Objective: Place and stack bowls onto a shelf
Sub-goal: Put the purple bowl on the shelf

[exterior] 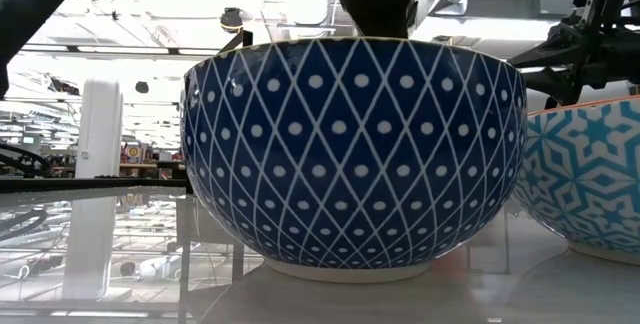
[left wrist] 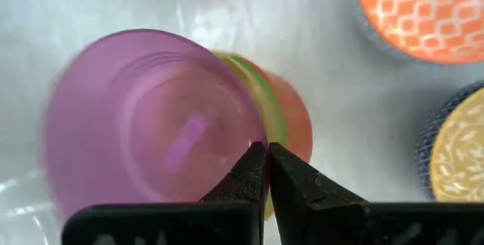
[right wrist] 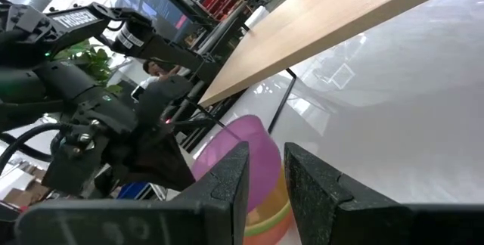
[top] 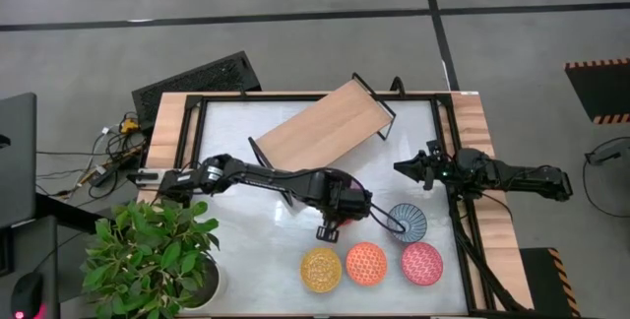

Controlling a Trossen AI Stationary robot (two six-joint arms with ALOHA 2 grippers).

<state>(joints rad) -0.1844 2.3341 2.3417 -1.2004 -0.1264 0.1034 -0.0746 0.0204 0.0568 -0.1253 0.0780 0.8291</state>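
Note:
The purple bowl will go down from my left gripper onto the shelf (top: 344,116), toward the end of the shelf away from the plant.
My left gripper (top: 332,223) hangs over the table's middle, shut on a purple bowl (left wrist: 151,116) that is tilted at the yellow-green top of a stack of bowls (left wrist: 291,116). The right wrist view shows that purple bowl (right wrist: 246,150) on the stack, below the shelf's near edge. The shelf (top: 325,122), a light-wood board with black frame ends, lies slantwise on the table's far half. A blue-white bowl (top: 407,223), a dark-blue patterned one (top: 321,270), an orange one (top: 366,263) and a pink one (top: 421,263) stand on their bases near the front edge. My right gripper (top: 401,168) waits, open, at the table's right. My left gripper (left wrist: 267,154) has the purple bowl by its rim (left wrist: 255,135), on the side toward the orange bowl, pinched between the two fingers. The fingers come from above, pointing down. The bowl is tilted, and its lower part is at the yellow-green bowl.
The low view is filled by a dark-blue patterned bowl (exterior: 350,154), with the orange bowl (exterior: 590,184), teal and white on its outside, to its right. A potted plant (top: 148,250) stands at the table's near left corner. A black frame (top: 192,132) borders the white tabletop.

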